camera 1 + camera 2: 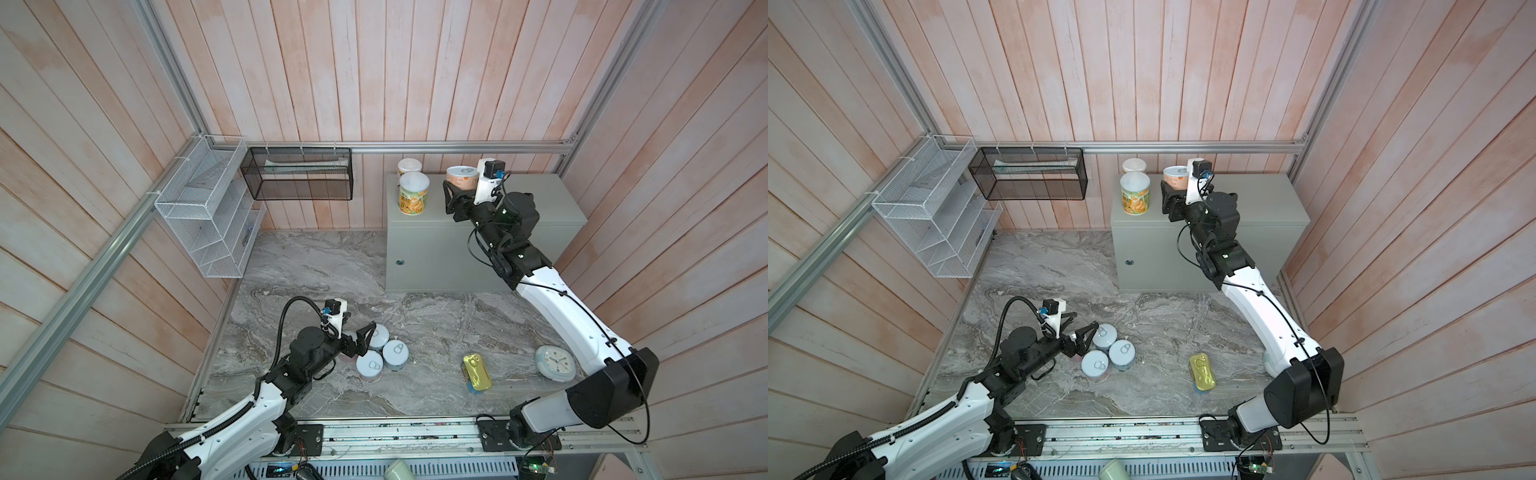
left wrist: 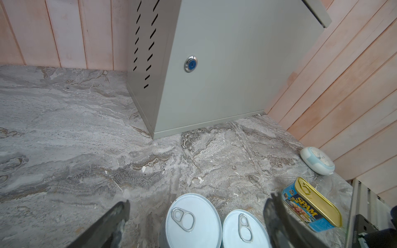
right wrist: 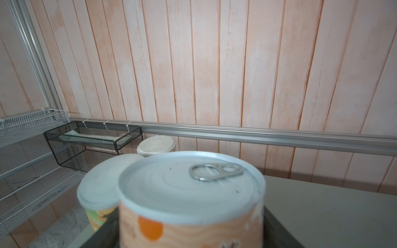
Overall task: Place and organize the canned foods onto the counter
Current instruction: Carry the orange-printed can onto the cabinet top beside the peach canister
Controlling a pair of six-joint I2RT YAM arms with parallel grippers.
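Next, my right gripper lets go of the orange-labelled pull-tab can on the cabinet top [image 1: 441, 193] close beside the white-lidded yellow-green cans.
The counter [image 1: 536, 199] is a light-grey metal box at the back right. Two white-lidded yellow-green cans [image 1: 414, 193] [image 1: 409, 166] stand at its left end. Right beside them my right gripper [image 1: 459, 187] is shut on an orange-labelled pull-tab can [image 3: 191, 193], over the counter top. Three pale pull-tab cans [image 1: 379, 336] [image 1: 395, 353] [image 1: 370, 365] cluster on the marble floor. My left gripper [image 2: 196, 206] hangs open over them, and two of their lids [image 2: 193, 221] [image 2: 242, 229] show between its fingers. A blue oblong SPAM tin with a gold lid stands further right.
A round white clock [image 1: 555, 362] lies on the marble near the right arm's base. A white wire rack [image 1: 208, 216] hangs on the left wall, and a black mesh basket [image 1: 299, 174] hangs on the back rail. Wood-panel walls close in three sides.
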